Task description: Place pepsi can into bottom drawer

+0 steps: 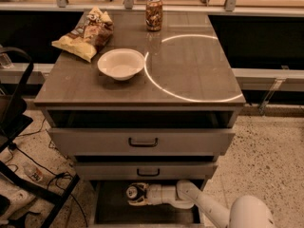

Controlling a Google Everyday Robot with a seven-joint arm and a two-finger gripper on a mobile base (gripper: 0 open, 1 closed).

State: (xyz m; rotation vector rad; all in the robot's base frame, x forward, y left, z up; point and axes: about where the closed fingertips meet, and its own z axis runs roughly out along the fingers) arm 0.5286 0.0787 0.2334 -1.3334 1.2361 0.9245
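My gripper is going to release the pepsi can on the dark inside of the bottom drawer (130, 204), at a spot slightly toward the side where the chair is.
The bottom drawer (109, 208) stands open below the two upper drawers, its inside dark. My gripper (135, 194) reaches into it from the right, with the white arm coming in from the lower right corner. It is shut on the pepsi can (132, 192), which lies tilted with its silver top toward the camera, held just above the drawer floor under the front of the middle drawer (147, 171).
On the cabinet top (190, 75) stand a brown patterned can (154, 14), a white bowl (121, 64) and a chip bag (88, 32). The top drawer (142, 141) is pulled out a little. A black chair frame (19, 127) and cables stand at the left.
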